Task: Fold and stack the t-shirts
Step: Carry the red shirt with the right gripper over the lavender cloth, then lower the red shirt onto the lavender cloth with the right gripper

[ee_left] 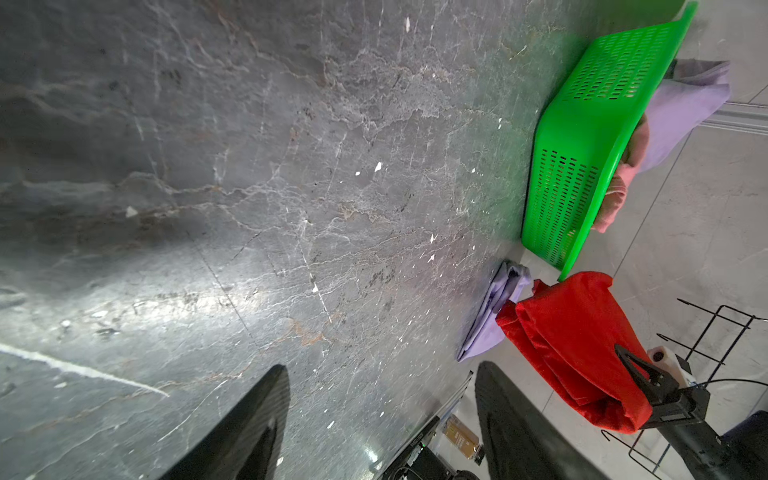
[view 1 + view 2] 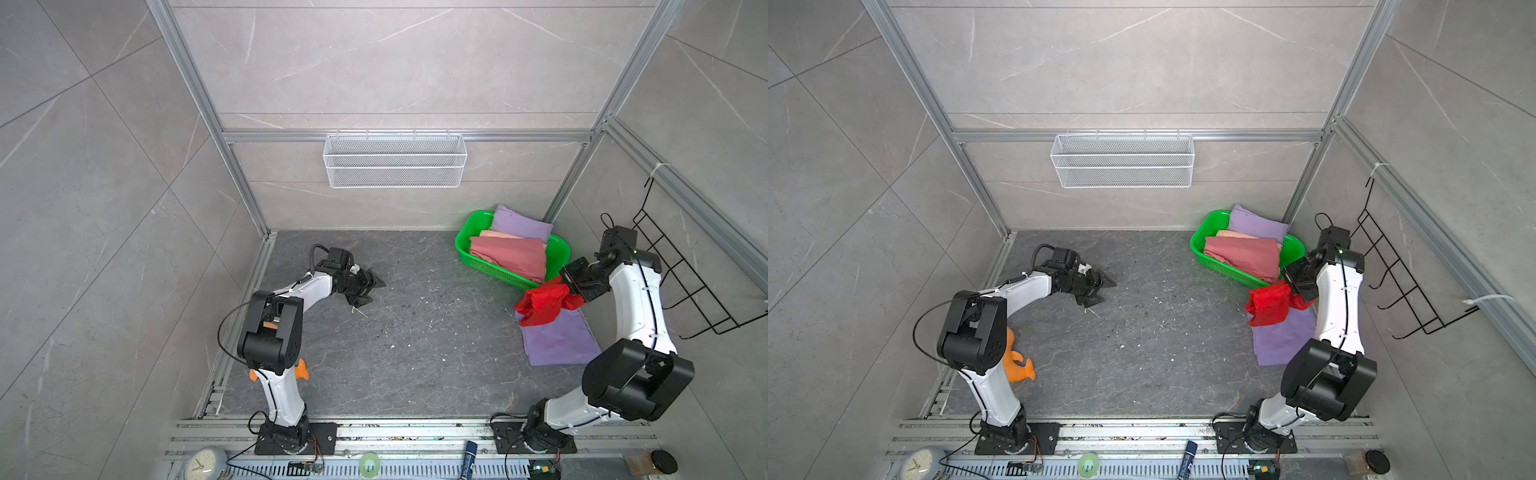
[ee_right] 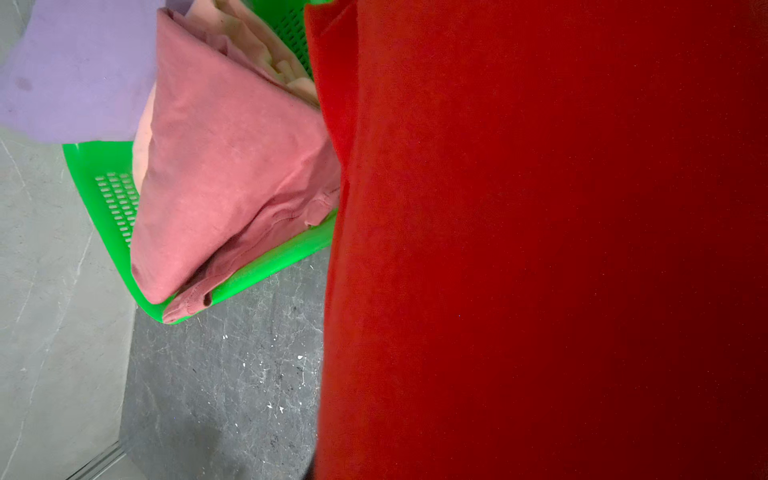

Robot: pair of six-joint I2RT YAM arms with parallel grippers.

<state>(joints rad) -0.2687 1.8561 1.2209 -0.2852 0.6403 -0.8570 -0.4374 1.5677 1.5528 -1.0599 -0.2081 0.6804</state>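
The folded lavender t-shirt (image 2: 553,330) is in front of the green basket. Next, I put the red t-shirt down on it with my right gripper.
A bright red t-shirt (image 2: 540,307) (image 3: 540,249) hangs bunched from my right gripper (image 2: 562,296), which is shut on it; the cloth hides the fingertips and fills the right wrist view. It dangles over the far end of a folded lavender t-shirt (image 2: 557,338) (image 1: 494,307) lying flat on the table at the right. Behind them a green basket (image 2: 462,245) (image 3: 95,166) holds a dusty rose t-shirt (image 2: 511,255), a pale peach one (image 2: 496,235) and another lavender one (image 2: 519,222). My left gripper (image 2: 372,293) (image 1: 380,370) hovers open and empty over the left middle of the table.
An orange plush toy (image 2: 1017,365) lies behind the left arm's base. A white wire basket (image 2: 395,160) hangs on the back wall and a black wire rack (image 2: 685,282) on the right wall. Aluminium frame posts edge the dark stone table (image 2: 415,340).
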